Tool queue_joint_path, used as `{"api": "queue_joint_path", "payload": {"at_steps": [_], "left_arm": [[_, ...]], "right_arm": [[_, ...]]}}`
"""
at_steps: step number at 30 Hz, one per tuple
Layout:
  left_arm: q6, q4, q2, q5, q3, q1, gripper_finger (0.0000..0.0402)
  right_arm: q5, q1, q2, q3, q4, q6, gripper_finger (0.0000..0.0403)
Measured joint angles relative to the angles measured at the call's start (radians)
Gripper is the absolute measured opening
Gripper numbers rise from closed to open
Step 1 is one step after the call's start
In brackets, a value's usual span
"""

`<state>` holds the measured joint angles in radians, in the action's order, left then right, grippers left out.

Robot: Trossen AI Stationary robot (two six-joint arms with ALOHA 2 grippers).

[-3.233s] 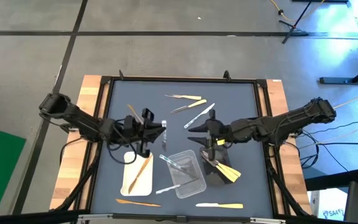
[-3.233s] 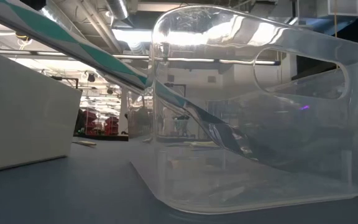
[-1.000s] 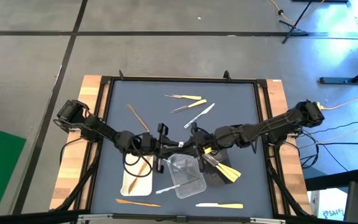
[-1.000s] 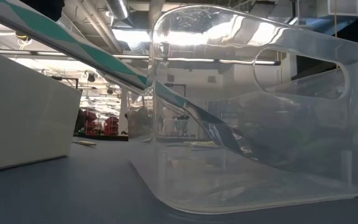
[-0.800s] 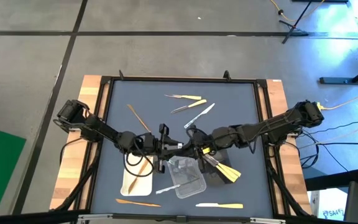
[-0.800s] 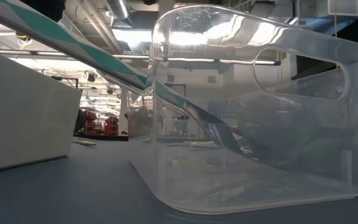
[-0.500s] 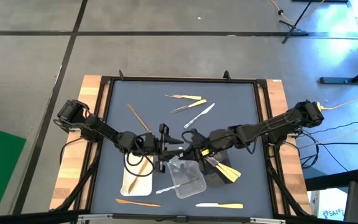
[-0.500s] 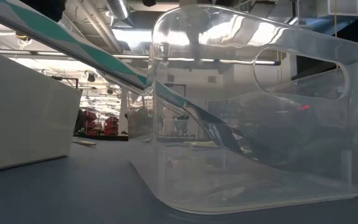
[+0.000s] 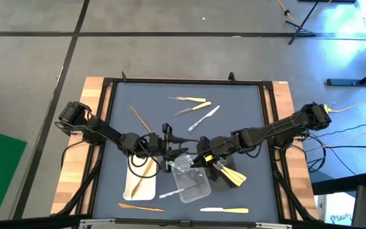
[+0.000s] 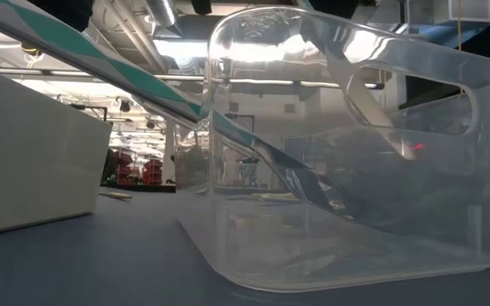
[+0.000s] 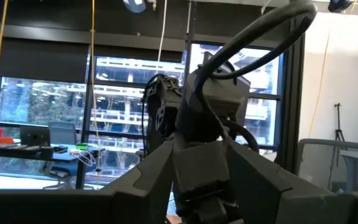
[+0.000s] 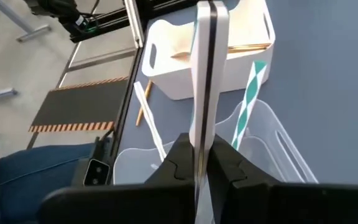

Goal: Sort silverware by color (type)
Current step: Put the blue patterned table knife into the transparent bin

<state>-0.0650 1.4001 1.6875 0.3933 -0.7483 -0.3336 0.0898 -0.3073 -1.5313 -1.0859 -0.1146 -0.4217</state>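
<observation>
My right gripper is holding the utensil. It will let go of it in the clear tray (image 9: 188,172) (image 12: 221,155), next to the green-and-white striped stick that leans over the tray's rim.
My right gripper (image 9: 197,160) (image 12: 202,155) is shut on a table knife with a green-and-white handle (image 12: 205,74) over the far end of the clear tray (image 9: 192,184) (image 10: 449,246). My left gripper (image 9: 172,151) stands open just to its left and holds nothing. The left wrist view shows only the right arm's wrist (image 11: 204,124) close in front. The white tray (image 9: 142,184) (image 12: 166,81) holds wooden utensils. The black tray (image 9: 216,181) holds pale yellow ones (image 9: 230,175). A green-and-white striped stick (image 12: 247,106) (image 10: 100,59) leans over the clear tray's rim. My right gripper pinches the table knife between its two fingers, at the stretch just ahead of them (image 12: 202,134). It shows edge-on and runs straight out along the fingers. The fingers slant down from the table's right. The table knife slants into the clear tray (image 10: 356,85); whether its tip touches, I cannot tell.
Loose utensils lie on the blue mat: several at the far middle (image 9: 192,105), a wooden one at the far left (image 9: 140,119), a wooden one (image 9: 142,207) and a pale one (image 9: 224,210) near the front edge. A person's blue-trousered legs (image 12: 42,168) show beside the table.
The two grippers were meeting over the mat just beyond the clear tray. My right gripper has since gone toward the near edge and down over that tray, taking the table knife along. In the low view the table knife now shows slanting inside the tray. My left gripper has moved down and inward and opened.
</observation>
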Motion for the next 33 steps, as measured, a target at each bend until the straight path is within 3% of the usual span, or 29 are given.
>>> {"api": "queue_joint_path", "payload": {"at_steps": [16,25,33], "left_arm": [[0.002,0.004,-0.001,0.067,0.0,0.066,0.0144],[-0.061,0.034,-0.002,0.151,0.0,0.134,0.0144],[-0.052,0.029,-0.002,0.153,0.0,0.165,0.0144]], "right_arm": [[-0.014,0.0,-0.118,0.0,0.013,0.005,0.0002],[-0.054,0.0,-0.136,-0.001,0.014,0.005,0.0003],[-0.055,0.0,-0.138,-0.001,0.019,0.003,0.0003]]}}
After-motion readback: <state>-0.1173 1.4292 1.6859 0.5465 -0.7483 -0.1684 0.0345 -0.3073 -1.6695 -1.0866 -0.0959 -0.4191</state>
